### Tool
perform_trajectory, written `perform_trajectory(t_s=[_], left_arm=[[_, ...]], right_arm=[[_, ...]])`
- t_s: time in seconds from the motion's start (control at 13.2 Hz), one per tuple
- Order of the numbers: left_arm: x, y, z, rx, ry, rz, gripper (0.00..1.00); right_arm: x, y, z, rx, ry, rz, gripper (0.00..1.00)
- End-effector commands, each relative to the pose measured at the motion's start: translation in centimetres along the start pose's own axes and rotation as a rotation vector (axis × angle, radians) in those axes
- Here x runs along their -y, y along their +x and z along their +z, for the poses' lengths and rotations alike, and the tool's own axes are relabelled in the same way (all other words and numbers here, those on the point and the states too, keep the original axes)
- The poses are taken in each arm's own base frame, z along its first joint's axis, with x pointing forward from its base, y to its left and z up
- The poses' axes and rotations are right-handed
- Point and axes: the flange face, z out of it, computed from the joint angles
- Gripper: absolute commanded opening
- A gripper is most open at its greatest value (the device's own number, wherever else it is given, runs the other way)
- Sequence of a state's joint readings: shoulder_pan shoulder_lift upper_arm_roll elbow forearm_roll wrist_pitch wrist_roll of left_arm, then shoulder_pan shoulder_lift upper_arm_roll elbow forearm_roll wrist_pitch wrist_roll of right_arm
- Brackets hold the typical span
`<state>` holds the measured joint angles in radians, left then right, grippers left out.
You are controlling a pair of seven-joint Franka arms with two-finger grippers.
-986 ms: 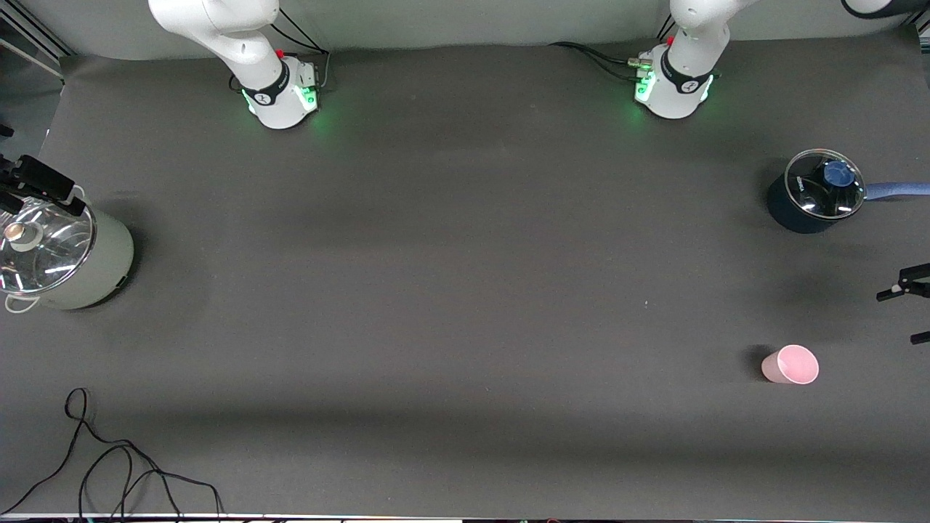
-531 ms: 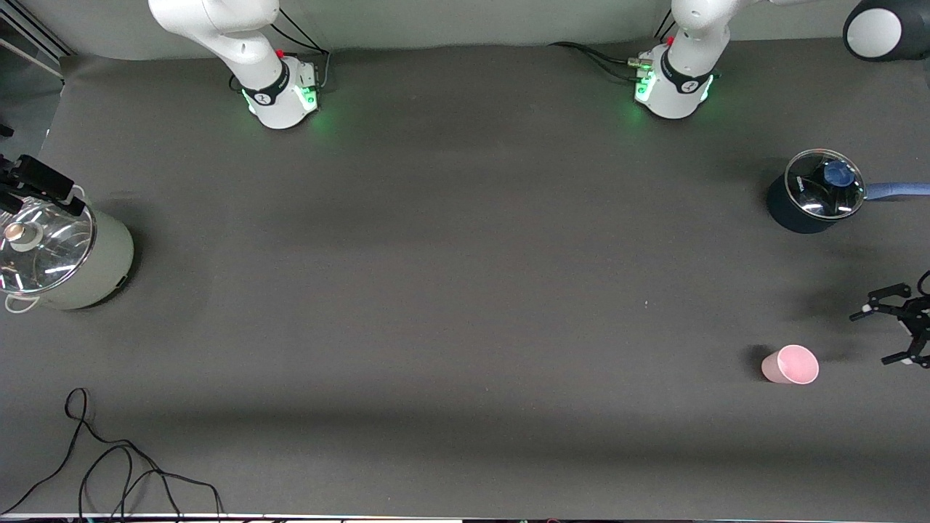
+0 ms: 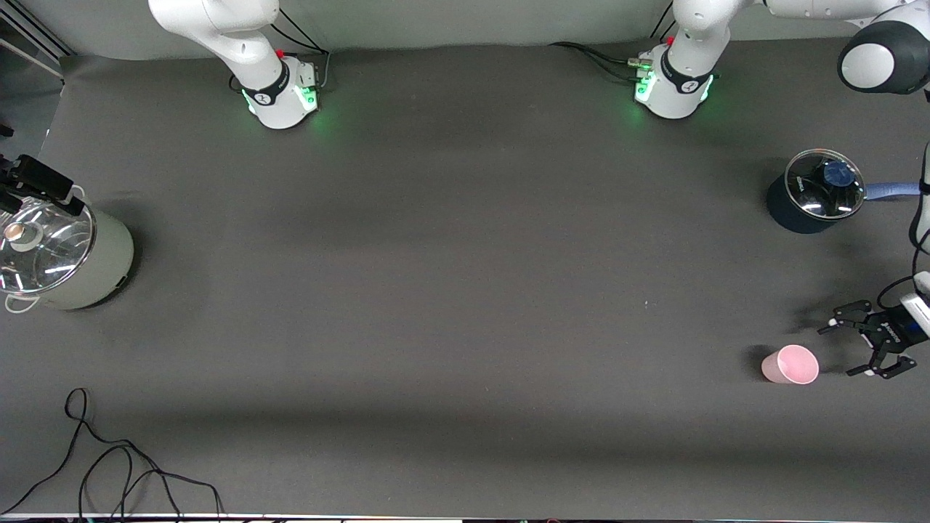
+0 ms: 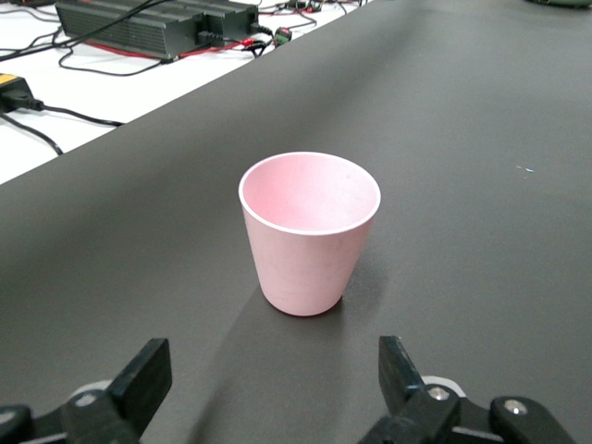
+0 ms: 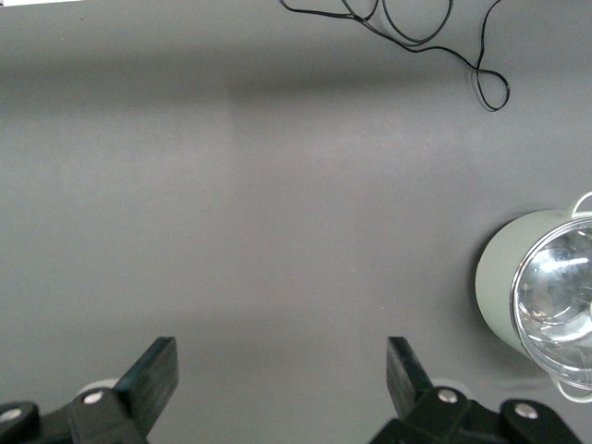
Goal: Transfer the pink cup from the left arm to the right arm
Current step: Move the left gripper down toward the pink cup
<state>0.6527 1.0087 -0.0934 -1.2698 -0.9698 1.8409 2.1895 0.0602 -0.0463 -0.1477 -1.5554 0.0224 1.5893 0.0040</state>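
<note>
My left gripper is to close around the lower half (image 3: pixel 771 366) (image 4: pixel 302 277) of the pink cup, keeping its fingers well below the cup's rim.
The pink cup (image 3: pixel 790 365) stands upright and empty on the dark table, toward the left arm's end and near the front camera. My left gripper (image 3: pixel 838 351) is open and low over the table beside the cup, apart from it. In the left wrist view the cup (image 4: pixel 309 231) stands just ahead of the open left gripper (image 4: pixel 275 370), in line with the gap between its fingers (image 4: pixel 148 370). My right gripper (image 5: pixel 277 370) is open and empty, held high over bare table at the right arm's end. Its black fingers (image 3: pixel 38 187) show above the grey pot.
A dark blue saucepan with a glass lid (image 3: pixel 817 192) stands farther from the front camera than the cup. A grey pot with a glass lid (image 3: pixel 65 256) stands at the right arm's end, also in the right wrist view (image 5: pixel 541 296). A black cable (image 3: pixel 109 465) lies near the front edge.
My left gripper has come down beside the pink cup, open all the while. The cup and the right arm have not moved.
</note>
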Motion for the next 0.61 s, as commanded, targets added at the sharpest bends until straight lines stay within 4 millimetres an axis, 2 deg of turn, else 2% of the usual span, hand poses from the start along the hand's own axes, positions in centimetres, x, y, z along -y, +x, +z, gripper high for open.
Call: perform_trajectory(t_s=[0.0,0.23,0.53], left_arm=[[0.4,-1.1,0.7,-0.052,0.014,0.04,1.0],[0.3,-2.6,2.0,-0.091,0.03,0.057,1.0],[0.2,-2.1,3.6,-0.121,0.018,0.055,1.0]], right_arm=[[-0.1,-0.2,-0.6,-0.004,0.012,-0.017,1.0],[-0.5,-0.2,-0.6,-0.004,0.012,-0.012,1.0],[-0.3,-0.2,-0.6,-0.004,0.012,-0.014,1.0]])
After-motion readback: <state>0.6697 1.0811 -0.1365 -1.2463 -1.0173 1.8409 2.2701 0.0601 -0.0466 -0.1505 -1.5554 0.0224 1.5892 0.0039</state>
